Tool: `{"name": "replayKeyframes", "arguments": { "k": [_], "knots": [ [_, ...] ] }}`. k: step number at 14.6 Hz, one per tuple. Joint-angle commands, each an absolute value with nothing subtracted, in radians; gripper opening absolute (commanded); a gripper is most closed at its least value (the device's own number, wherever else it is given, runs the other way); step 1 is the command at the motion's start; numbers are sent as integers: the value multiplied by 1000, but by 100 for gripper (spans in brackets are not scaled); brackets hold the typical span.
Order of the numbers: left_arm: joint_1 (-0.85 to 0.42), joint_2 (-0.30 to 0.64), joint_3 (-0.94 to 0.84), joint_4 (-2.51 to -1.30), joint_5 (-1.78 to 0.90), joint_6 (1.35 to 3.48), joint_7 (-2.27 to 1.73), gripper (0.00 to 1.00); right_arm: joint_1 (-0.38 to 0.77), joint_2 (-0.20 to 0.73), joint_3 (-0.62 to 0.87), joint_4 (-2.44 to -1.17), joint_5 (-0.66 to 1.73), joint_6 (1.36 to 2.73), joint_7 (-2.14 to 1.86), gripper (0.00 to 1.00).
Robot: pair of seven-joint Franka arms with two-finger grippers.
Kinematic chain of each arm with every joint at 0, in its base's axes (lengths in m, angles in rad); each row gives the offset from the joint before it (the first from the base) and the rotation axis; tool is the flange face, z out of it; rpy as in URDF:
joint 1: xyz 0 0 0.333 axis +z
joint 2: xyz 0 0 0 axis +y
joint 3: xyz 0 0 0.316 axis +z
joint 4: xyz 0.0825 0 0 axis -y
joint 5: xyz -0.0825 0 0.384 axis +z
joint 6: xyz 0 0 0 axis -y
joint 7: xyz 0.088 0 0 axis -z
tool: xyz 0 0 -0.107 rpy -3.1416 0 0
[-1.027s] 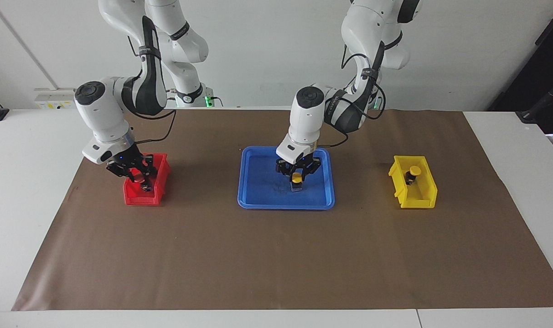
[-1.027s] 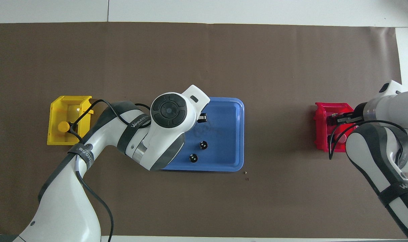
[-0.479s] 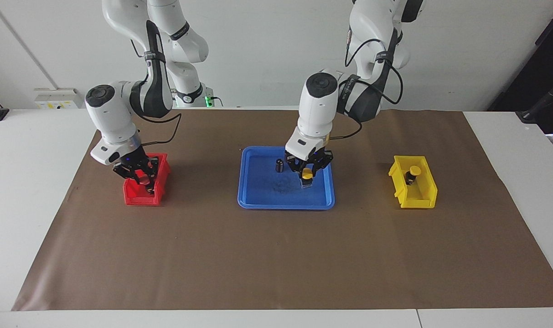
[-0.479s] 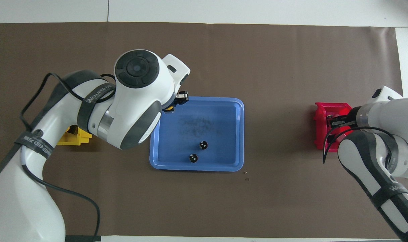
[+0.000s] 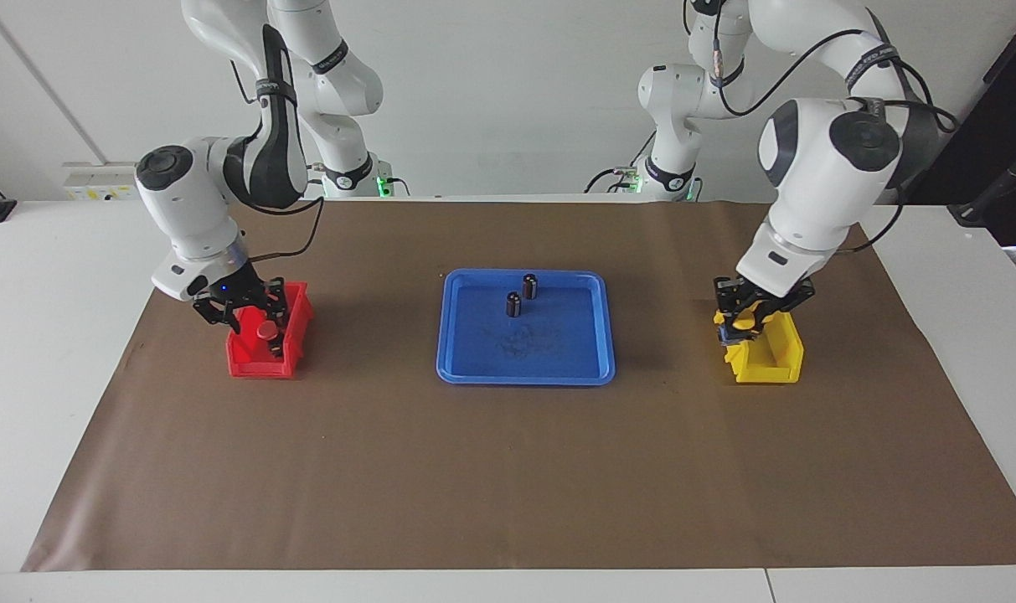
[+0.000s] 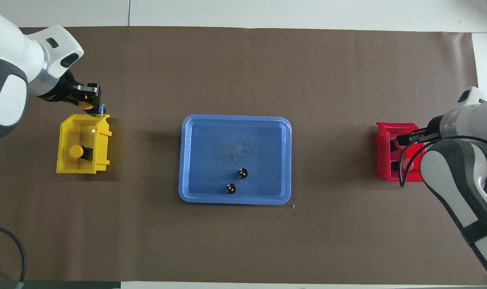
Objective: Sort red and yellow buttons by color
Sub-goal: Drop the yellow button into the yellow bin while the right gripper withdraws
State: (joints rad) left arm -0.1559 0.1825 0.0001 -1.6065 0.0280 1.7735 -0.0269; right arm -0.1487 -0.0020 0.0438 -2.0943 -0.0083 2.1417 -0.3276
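Observation:
Next, my left gripper drops its yellow button in the empty far half of the yellow bin (image 6: 86, 132).
My left gripper (image 5: 742, 320) is shut on a yellow button (image 5: 748, 316) and holds it over the rim of the yellow bin (image 5: 767, 356). In the overhead view this button (image 6: 84, 105) is at the bin's (image 6: 64, 138) edge, and a second yellow button (image 6: 75, 151) lies inside the bin. My right gripper (image 5: 244, 308) is open just above the red bin (image 5: 256, 362). A red button (image 5: 266, 331) lies in that bin below the fingers. No second red button shows.
A blue tray (image 5: 524, 378) sits mid-table between the bins, with two dark capless cylinders (image 5: 530, 286) (image 5: 513, 303) in its part nearer the robots. A brown mat (image 5: 508, 469) covers the table.
My left gripper carried the yellow button from the blue tray to over the yellow bin. My right gripper stayed at the red bin and rose slightly, with the red button left below it.

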Motion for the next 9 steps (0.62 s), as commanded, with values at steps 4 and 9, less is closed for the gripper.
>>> {"name": "replayKeyframes", "arguments": {
  "k": [4, 9],
  "knots": [
    [-46, 101, -11, -1782, 23, 1882, 106, 1, -149, -25, 55, -1715, 5, 1682, -250, 100],
    [-34, 52, -11, -1980, 23, 2074, 106, 2, -163, 34, 51, -1531, -12, 1488, -216, 100]
  ]
}}
